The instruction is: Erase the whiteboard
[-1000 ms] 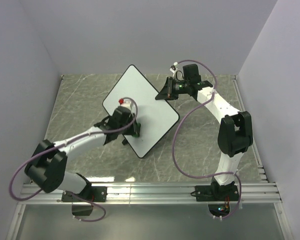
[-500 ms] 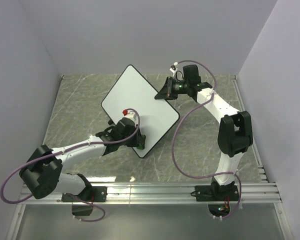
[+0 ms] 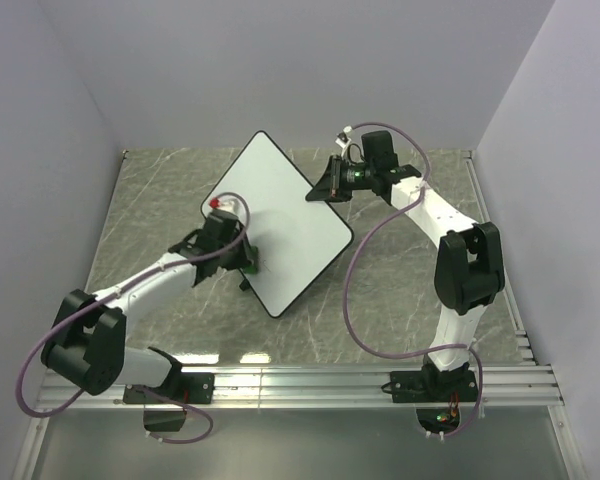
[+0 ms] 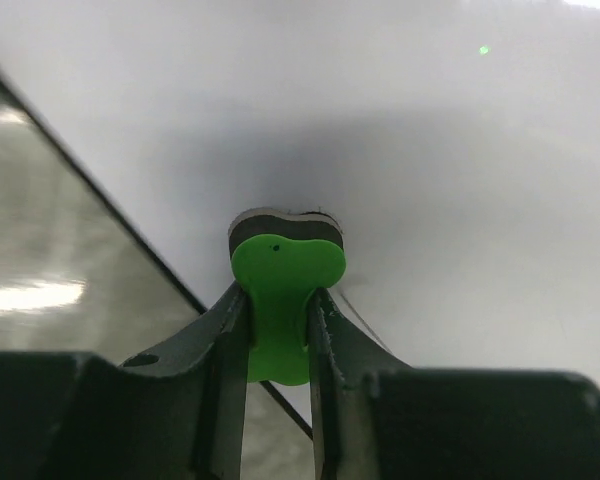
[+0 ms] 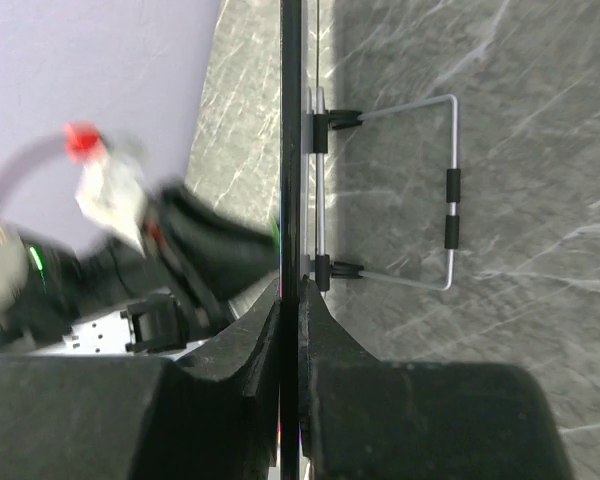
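The robot's left gripper will release the green eraser on the grey marble table (image 3: pixel 208 273) next to the near black rim of the whiteboard.
The whiteboard (image 3: pixel 276 215) is a large white board with a thin black rim, tilted up off the table. Its white face fills the left wrist view (image 4: pixel 430 150). My right gripper (image 3: pixel 328 186) is shut on the board's right rim (image 5: pixel 291 120), seen edge-on in the right wrist view. My left gripper (image 3: pixel 246 262) is shut on a green bone-shaped eraser (image 4: pixel 283 295), whose dark pad presses the board near its lower left edge. I see a thin dark line on the board's face, just right of the eraser.
A wire stand (image 5: pixel 445 190) folds out behind the board over the grey marble table (image 3: pixel 160 200). White walls close in the back and both sides. A metal rail (image 3: pixel 310 380) runs along the near edge.
My left gripper with the eraser has slid to the left along the board's lower left part. The board has shifted slightly left; my right gripper still holds its rim.
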You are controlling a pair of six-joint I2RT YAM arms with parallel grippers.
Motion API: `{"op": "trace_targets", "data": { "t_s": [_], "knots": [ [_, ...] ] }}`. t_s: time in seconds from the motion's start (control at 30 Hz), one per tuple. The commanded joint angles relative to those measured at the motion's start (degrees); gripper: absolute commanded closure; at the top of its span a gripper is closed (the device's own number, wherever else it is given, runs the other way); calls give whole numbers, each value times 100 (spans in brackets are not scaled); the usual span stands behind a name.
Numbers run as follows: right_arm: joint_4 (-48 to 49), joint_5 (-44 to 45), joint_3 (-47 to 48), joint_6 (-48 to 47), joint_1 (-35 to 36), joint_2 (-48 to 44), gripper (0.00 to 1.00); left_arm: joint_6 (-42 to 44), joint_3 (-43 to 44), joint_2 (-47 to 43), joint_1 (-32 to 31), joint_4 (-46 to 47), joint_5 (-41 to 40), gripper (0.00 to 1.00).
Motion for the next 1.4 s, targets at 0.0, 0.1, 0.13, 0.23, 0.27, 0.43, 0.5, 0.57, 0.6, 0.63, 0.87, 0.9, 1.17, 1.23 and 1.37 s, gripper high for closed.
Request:
{"op": "trace_targets", "data": {
  "t_s": [0.0,0.1,0.13,0.23,0.27,0.43,0.5,0.57,0.6,0.63,0.87,0.9,1.17,1.23,1.37],
  "knots": [
    [-113,-433,-7,202,275,-331,100,607,619,-147,566,-297,-70,100],
    [-210,-372,62,149,275,-314,100,827,952,-305,1180,-596,-149,100],
    [-227,-371,89,140,266,-296,100,854,1006,-331,1295,-649,-132,100],
    [-376,-292,247,61,266,-253,87,889,1059,-490,1709,-860,-105,100],
    [-429,-275,282,44,266,-244,79,889,981,-560,1788,-895,-105,100],
    [-474,-222,432,-1,240,-235,60,889,524,-788,1973,-878,218,100],
    [-395,-257,415,35,205,-217,65,810,208,-955,1947,-650,596,100],
    [-316,-301,388,61,213,-173,71,617,-73,-1035,1859,-220,992,100],
    [-281,-310,371,104,213,-130,71,486,-135,-1017,1772,-97,1081,100],
    [-237,-353,362,114,213,-112,75,415,-214,-939,1710,174,1264,100],
    [-367,-415,467,44,204,20,91,2,-128,-60,718,1308,1451,100],
    [-403,-415,485,26,204,20,93,-103,-84,71,508,1398,1468,100],
    [-439,-424,511,52,196,73,100,-429,-22,846,-398,1811,1486,100],
    [-386,-433,485,87,196,90,100,-491,-57,785,-540,1847,1503,100],
    [-298,-415,423,140,196,82,100,-526,-48,679,-760,1865,1696,100]
  ]
}}
